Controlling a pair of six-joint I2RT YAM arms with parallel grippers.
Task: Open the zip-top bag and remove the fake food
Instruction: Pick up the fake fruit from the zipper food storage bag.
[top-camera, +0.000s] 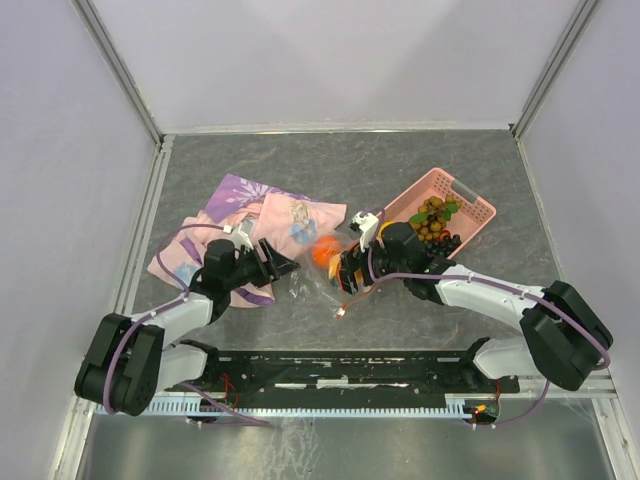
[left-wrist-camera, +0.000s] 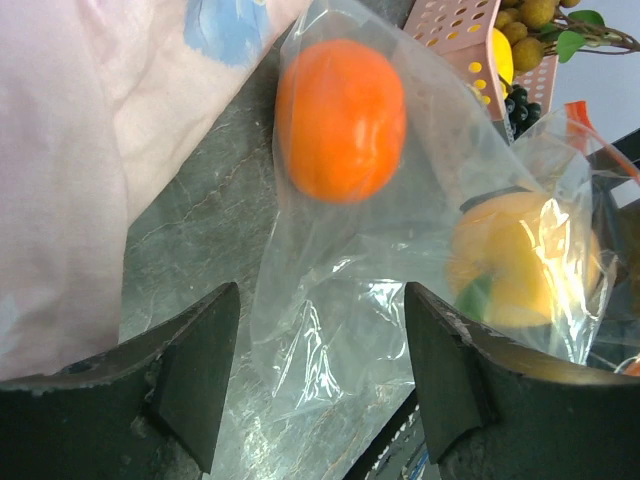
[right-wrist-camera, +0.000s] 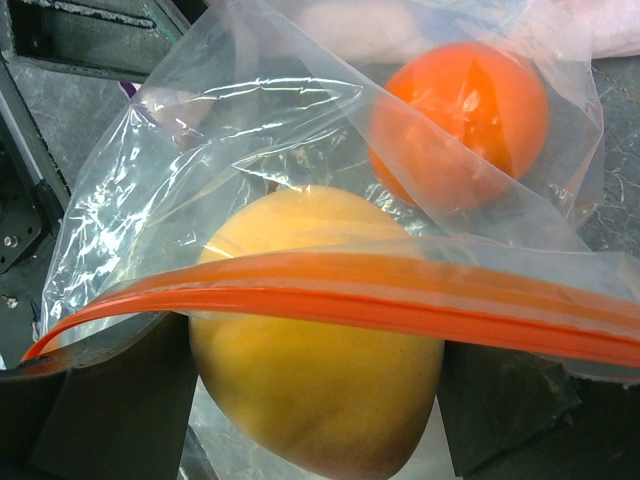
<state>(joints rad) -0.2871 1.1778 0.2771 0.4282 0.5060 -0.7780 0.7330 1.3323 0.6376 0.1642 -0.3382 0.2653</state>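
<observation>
Next, I pinch the bag's closed end with my left gripper, as that end (left-wrist-camera: 310, 350) is loose and the bag's zip is across the yellow fruit, before my right gripper pulls the fruit.
The clear zip-top bag (top-camera: 303, 285) lies between my two grippers, its orange-red zip strip (right-wrist-camera: 400, 300) toward the right gripper. An orange (top-camera: 325, 250) sits inside it, seen through the plastic in the left wrist view (left-wrist-camera: 340, 120) and the right wrist view (right-wrist-camera: 465, 115). A yellow fruit (right-wrist-camera: 310, 390) sits at the bag's mouth. My right gripper (right-wrist-camera: 315, 410) is shut on it, one finger on each side. My left gripper (left-wrist-camera: 320, 390) is open, with the bag's closed end (left-wrist-camera: 330, 340) between its jaws on the table.
A pink perforated basket (top-camera: 472, 203) at the right holds tan and dark grape bunches (top-camera: 436, 222). A pink-purple patterned cloth (top-camera: 250, 200) lies behind the left gripper and fills the left of the left wrist view (left-wrist-camera: 80, 150).
</observation>
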